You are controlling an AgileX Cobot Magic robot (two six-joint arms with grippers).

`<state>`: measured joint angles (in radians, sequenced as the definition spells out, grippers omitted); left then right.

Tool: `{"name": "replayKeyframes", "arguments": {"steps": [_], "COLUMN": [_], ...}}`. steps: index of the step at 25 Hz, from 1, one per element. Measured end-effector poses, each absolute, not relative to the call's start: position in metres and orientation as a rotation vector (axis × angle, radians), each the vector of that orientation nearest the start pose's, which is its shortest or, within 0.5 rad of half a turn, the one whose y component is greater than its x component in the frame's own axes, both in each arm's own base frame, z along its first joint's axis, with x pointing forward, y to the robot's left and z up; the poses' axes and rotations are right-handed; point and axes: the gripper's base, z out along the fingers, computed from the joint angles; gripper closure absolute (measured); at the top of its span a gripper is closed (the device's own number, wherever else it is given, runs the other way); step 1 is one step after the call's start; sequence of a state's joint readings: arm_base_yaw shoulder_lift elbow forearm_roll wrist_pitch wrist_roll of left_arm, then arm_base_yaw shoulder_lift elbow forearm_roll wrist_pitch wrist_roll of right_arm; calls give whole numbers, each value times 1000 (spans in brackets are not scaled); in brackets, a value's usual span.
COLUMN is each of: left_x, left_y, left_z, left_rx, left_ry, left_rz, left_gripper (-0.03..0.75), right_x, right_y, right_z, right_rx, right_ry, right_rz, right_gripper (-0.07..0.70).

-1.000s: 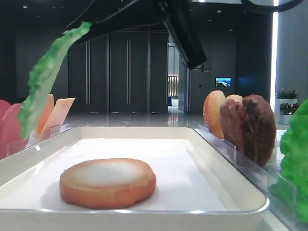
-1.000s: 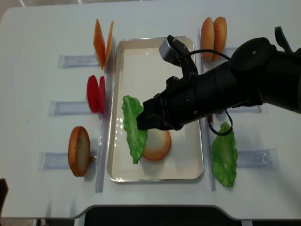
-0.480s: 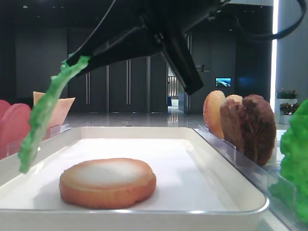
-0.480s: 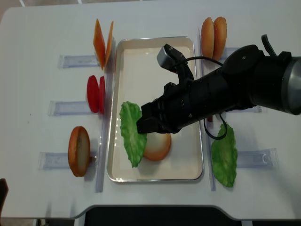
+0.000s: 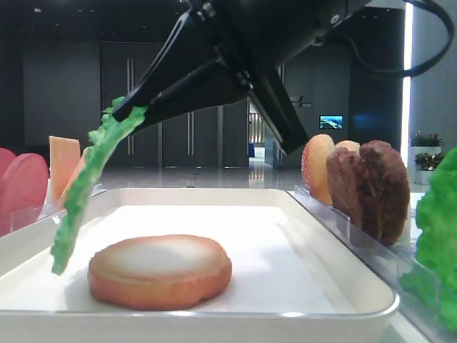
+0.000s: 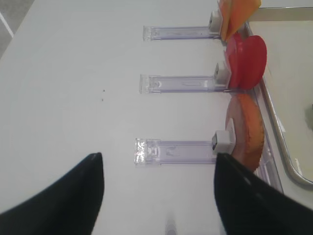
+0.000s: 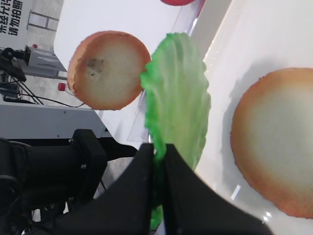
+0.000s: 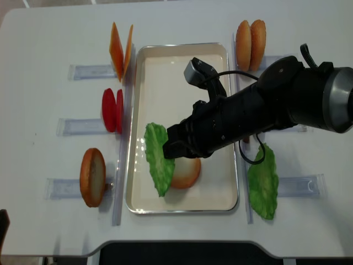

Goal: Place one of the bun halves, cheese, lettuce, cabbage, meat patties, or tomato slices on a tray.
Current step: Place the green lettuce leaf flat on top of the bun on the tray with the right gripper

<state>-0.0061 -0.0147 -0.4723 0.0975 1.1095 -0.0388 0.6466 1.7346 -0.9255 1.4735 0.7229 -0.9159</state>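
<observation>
The robot's right gripper needs to release the lettuce leaf on top of the bun half lying in the tray (image 8: 182,162) (image 7: 283,142).
My right gripper (image 8: 170,149) is shut on the upper edge of a ruffled bright green lettuce (image 8: 158,159) leaf. The leaf hangs edge-down over the left part of the white tray (image 8: 165,61), its lower end beside a bun half (image 8: 186,170) lying pale face up on the liner. The right wrist view shows the lettuce (image 7: 178,103) pinched between the black fingers (image 7: 142,196), bun (image 7: 276,156) to the right. From the low front view the lettuce (image 5: 84,193) dangles left of the bun (image 5: 160,270). My left gripper (image 6: 158,156) stands open over bare table.
Left of the tray stand cheese slices (image 8: 120,47), tomato slices (image 8: 112,109) and another bun half (image 8: 92,176) in clear holders (image 6: 173,149). On the right are two bun halves (image 8: 251,36), meat patties (image 5: 371,189) and a second lettuce leaf (image 8: 262,182).
My right arm has come lower and the hanging lettuce has shifted right, closer to the bun half on the tray. The grip has stayed shut. The left gripper shows no movement.
</observation>
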Motion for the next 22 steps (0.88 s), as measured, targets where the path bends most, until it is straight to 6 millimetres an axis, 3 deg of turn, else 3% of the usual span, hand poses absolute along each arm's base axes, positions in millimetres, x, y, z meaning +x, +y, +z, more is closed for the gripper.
{"name": "replayKeyframes", "arguments": {"steps": [22], "left_x": [-6], "left_y": [8], "left_z": [266], "left_rx": [-41], "left_ry": [2103], "left_rz": [91], "left_gripper": [181], "right_x": [234], "right_y": [243], "right_z": [191], "right_rx": [-622], "right_ry": [2534], "right_rz": [1236], "right_gripper": [619]}}
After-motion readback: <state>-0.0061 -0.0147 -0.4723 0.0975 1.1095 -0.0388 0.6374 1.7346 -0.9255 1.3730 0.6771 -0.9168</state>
